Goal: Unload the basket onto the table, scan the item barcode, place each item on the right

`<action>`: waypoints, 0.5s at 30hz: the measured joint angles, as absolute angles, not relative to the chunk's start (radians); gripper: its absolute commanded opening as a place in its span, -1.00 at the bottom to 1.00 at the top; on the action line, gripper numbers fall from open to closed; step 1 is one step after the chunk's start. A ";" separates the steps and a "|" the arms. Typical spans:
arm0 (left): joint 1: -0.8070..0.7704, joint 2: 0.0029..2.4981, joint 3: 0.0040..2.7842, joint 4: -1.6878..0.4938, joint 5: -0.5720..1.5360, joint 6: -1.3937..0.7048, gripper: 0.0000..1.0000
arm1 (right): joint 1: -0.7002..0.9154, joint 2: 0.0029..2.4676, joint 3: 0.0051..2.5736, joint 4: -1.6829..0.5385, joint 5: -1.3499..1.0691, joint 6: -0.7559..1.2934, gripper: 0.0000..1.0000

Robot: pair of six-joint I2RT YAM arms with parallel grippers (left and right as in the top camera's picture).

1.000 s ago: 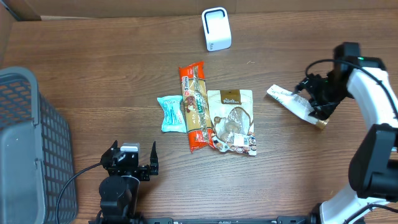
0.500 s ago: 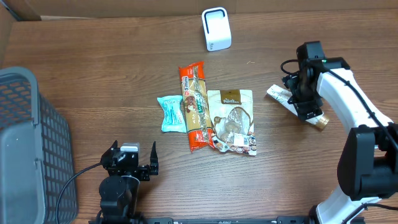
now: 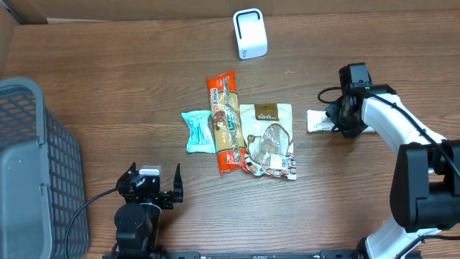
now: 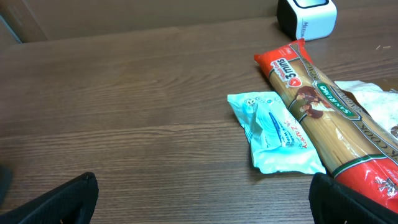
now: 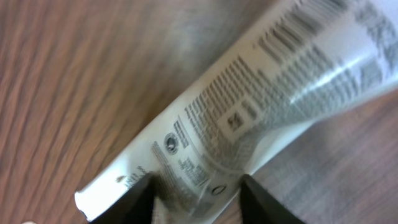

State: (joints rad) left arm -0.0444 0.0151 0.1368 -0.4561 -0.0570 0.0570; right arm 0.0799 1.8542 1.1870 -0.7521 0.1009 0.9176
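The white tube lies at a slant across the robot's right gripper fingers, so next the right gripper opens, turns the tube in line and takes its middle (image 5: 249, 93) before lifting it.
A white tube (image 3: 317, 120) printed with small text lies flat on the table at the right. My right gripper (image 3: 343, 119) comes down on its right part. In the right wrist view both black fingers press the tube's (image 5: 249, 118) sides near its crimped end, and my right gripper (image 5: 196, 193) is shut on it. A barcode (image 5: 289, 34) shows on the tube's upper face. The white scanner (image 3: 250, 33) stands at the far centre, well away from the tube. My left gripper (image 3: 149, 188) rests open near the front edge, and nothing lies between the jaws of the left gripper (image 4: 200, 199).
In the middle lie an orange spaghetti pack (image 3: 226, 122), a teal packet (image 3: 198, 132) and a brown snack pouch (image 3: 267, 139). A grey basket (image 3: 29, 165) stands at the left edge. Cardboard walls line the far side.
My right gripper has moved left onto the tube and closed on it. The tube has swung from a slant to lie level. The left arm has not moved.
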 measured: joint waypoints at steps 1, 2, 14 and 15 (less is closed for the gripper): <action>-0.044 0.015 0.137 -0.456 -0.057 0.057 0.99 | 0.080 1.854 1.187 -0.741 0.093 0.854 -0.37; -0.044 0.015 0.137 -0.456 -0.057 0.057 0.99 | 0.080 1.854 1.186 -0.725 0.082 0.792 -0.38; -0.044 0.015 0.137 -0.456 -0.057 0.057 0.99 | 0.114 1.856 1.171 -0.743 -0.350 -0.019 -0.17; -0.044 0.015 0.137 -0.456 -0.057 0.057 0.99 | 0.116 1.856 1.171 -0.759 -0.371 -0.042 -0.17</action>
State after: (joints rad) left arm -0.0444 0.0151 0.1368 -0.4564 -0.0570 0.0574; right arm 0.1162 1.8561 1.1709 -0.7593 -0.3714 -0.0422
